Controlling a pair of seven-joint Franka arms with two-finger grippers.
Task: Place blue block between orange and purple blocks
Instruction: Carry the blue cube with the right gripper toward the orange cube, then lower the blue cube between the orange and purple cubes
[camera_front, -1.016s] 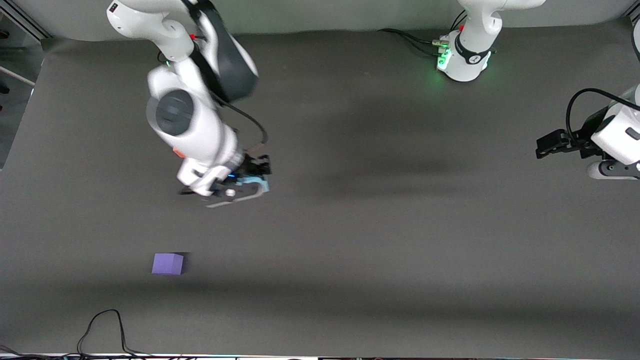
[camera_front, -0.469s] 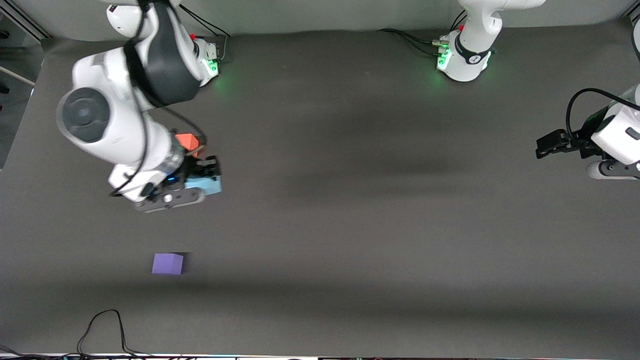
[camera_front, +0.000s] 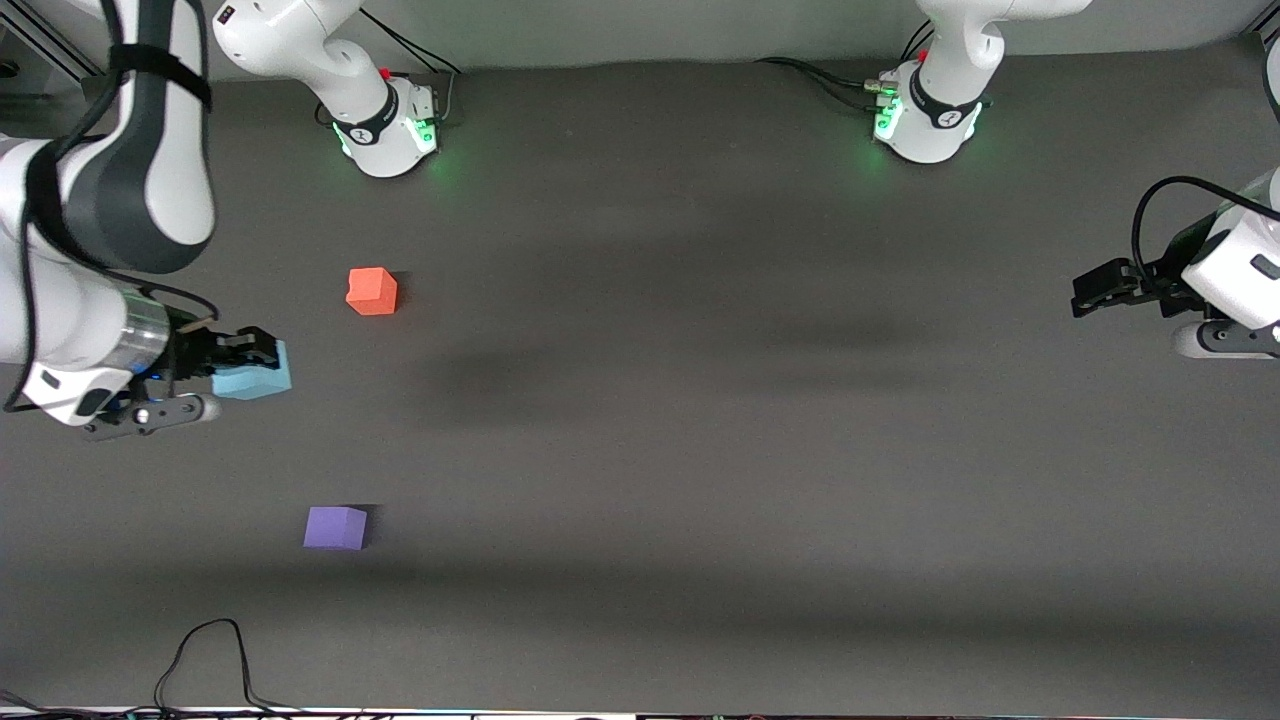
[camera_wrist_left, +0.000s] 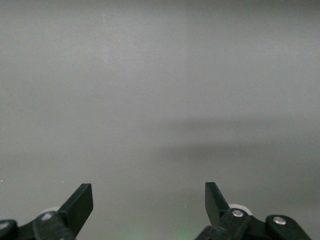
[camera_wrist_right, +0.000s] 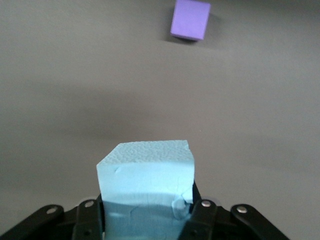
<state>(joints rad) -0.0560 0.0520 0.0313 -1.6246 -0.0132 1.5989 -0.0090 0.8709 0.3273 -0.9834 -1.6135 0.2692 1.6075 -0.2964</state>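
I will use my right gripper to set the blue block down on the bare table about midway (camera_front: 367, 412) between the orange block and the purple block. The blue block now hangs over bare table.
My right gripper (camera_front: 252, 364) is shut on the light blue block (camera_front: 262, 382), which fills the space between its fingers in the right wrist view (camera_wrist_right: 145, 172). It hangs over bare table, toward the right arm's end from both other cubes. The orange block (camera_front: 372, 291) sits on the table closer to the robots' bases. The purple block (camera_front: 336, 528) lies nearer the front camera and also shows ahead of the held block (camera_wrist_right: 190, 19). My left gripper (camera_front: 1088, 293) waits at the left arm's end of the table, open with nothing between its fingers (camera_wrist_left: 147, 196).
The two arm bases (camera_front: 385, 130) (camera_front: 925, 120) stand along the edge nearest the robots, with cables beside them. A black cable (camera_front: 205, 650) loops on the table by the front edge, nearer the camera than the purple block.
My right arm has swung toward its own end of the table with the blue block, uncovering the orange block. The purple block and the left arm have not moved.
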